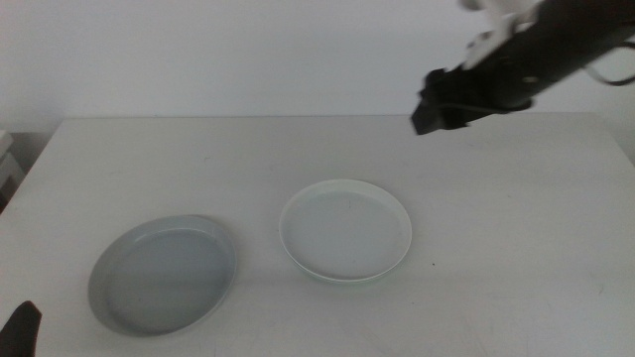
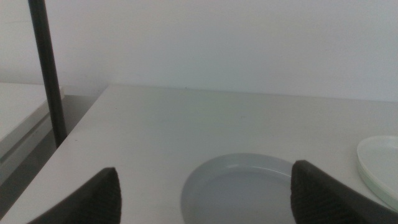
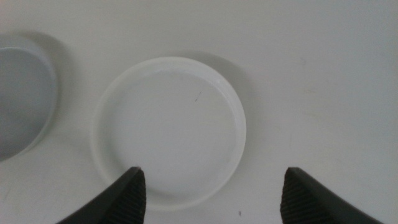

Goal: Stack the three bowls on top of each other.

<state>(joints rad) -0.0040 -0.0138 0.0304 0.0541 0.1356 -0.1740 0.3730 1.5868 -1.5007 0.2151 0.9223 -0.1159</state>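
Observation:
My left gripper is to grab the rim [image 1: 101, 259] [image 2: 188, 181] of the light grey bowl next, on the side farthest from the white bowl.
The light grey bowl [image 1: 164, 275] sits at the table's front left, and it also shows in the left wrist view [image 2: 242, 193]. The white bowl [image 1: 345, 230] sits in the middle. A pale green rim [image 1: 342, 282] shows just under its near edge, so the white bowl seems to rest in the pale green bowl. My right gripper [image 1: 429, 107] hangs high above the table, behind and to the right of the white bowl [image 3: 169, 127], open and empty [image 3: 212, 174]. My left gripper [image 1: 22, 325] waits at the front left corner, open and empty [image 2: 205, 168], by the grey bowl.
The white table [image 1: 516, 248] ends at a pale wall at the back. A dark upright pole [image 2: 48, 74] stands off the table's left side, and a pale shelf [image 1: 8, 164] lies beyond the left edge.

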